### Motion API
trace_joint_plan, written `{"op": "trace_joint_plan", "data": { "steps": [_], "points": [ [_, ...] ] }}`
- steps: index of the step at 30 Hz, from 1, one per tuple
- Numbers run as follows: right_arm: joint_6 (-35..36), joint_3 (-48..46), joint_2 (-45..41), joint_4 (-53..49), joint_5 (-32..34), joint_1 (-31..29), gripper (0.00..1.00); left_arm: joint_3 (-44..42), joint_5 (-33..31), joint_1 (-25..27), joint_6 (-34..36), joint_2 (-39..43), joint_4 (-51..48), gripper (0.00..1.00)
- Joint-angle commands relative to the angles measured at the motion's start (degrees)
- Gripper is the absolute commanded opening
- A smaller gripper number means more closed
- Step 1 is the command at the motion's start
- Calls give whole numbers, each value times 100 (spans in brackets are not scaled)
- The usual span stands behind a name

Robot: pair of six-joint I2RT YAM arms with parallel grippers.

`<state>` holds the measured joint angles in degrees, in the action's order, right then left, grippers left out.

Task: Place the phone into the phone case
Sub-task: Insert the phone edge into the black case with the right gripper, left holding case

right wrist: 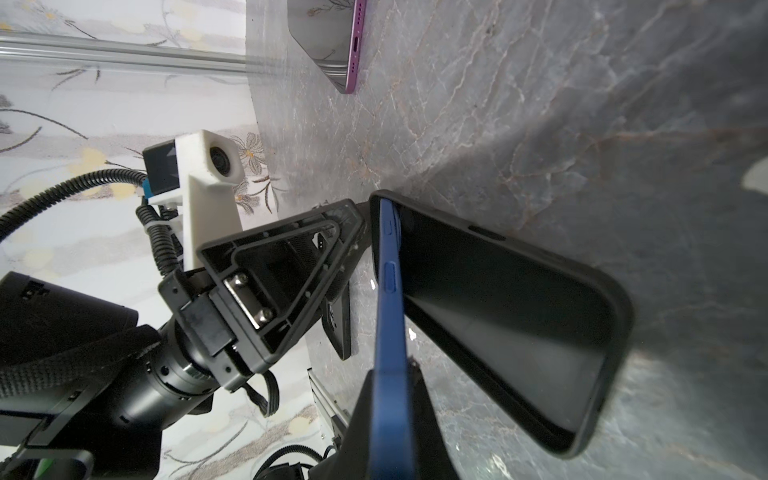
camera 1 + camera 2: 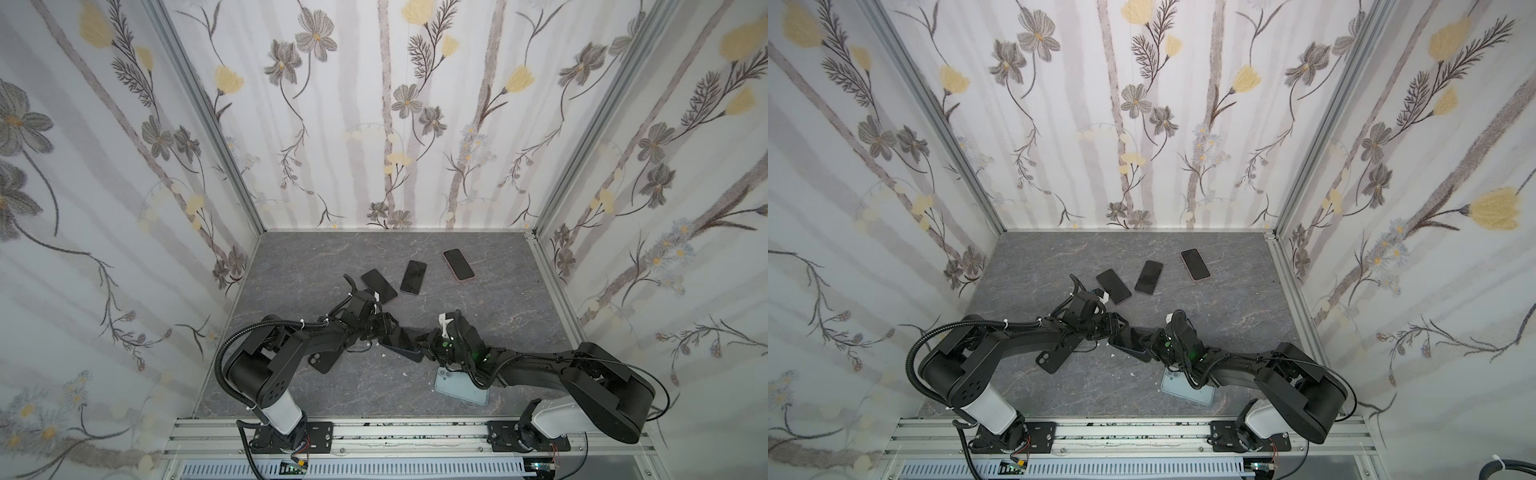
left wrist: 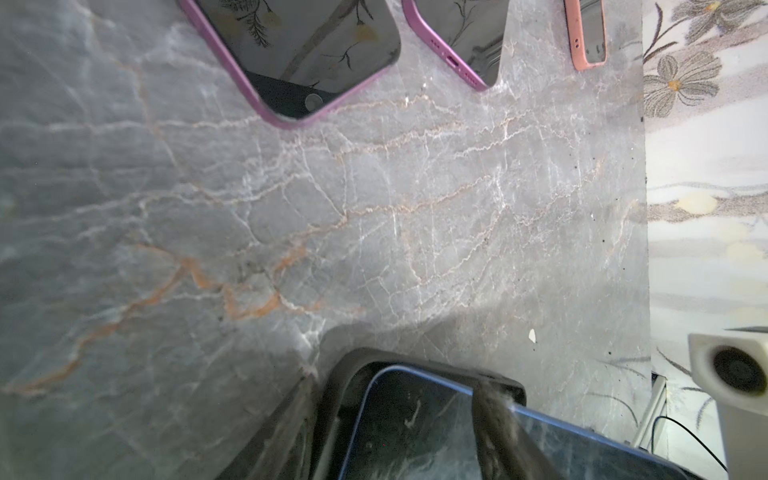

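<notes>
The phone slants up from the black case, so I need to lower its loose end with my right gripper, open, then pinch it with the case's empty end (image 1: pixel 601 374).
Both grippers meet above the middle of the table in both top views. The black phone case (image 1: pixel 498 311) hangs tilted in the air, hollow side showing. The blue-edged phone (image 1: pixel 390 291) stands at an angle to it, with one end tucked into the case's end (image 3: pixel 345 374) and the rest lifted clear. My right gripper (image 1: pixel 392 370) is shut on the phone's free end. My left gripper (image 3: pixel 395 386) clasps the case's end, one finger (image 3: pixel 282 436) along its outer side and another finger (image 3: pixel 498 432) across the phone's screen (image 3: pixel 415 424). From above, the pair (image 2: pixel 401 343) spans the left gripper (image 2: pixel 388 328) and right gripper (image 2: pixel 428 343).
Three cased phones lie screen-up at the back: two purple-edged phones (image 2: pixel 378 286) (image 2: pixel 413 277) and a pink phone (image 2: pixel 458 264). A black phone (image 2: pixel 322 359) lies under the left arm. A light blue phone (image 2: pixel 461 386) lies back-up under the right arm. Papered walls close three sides.
</notes>
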<state>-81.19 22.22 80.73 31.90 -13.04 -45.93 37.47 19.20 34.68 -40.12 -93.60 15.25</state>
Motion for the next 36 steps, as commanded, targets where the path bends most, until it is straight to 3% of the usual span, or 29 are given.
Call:
{"op": "trace_joint_plan", "data": {
  "steps": [1,8,13,19,36],
  "points": [
    [-105,-195,-158,-433,-80,130,0,-233,288,129,-489,216,91,60],
    [625,-245,-222,-619,-452,351,0,-587,509,294,-1050,228,788,60],
    [1353,87,161,-940,-1300,618,0,-463,269,294,-812,10,703,60],
    [1977,392,488,-1447,-1605,815,0,-179,215,296,-469,-146,397,60],
    [2247,500,638,-1904,-1127,1051,30,-611,-246,379,-479,59,205,60]
  ]
}}
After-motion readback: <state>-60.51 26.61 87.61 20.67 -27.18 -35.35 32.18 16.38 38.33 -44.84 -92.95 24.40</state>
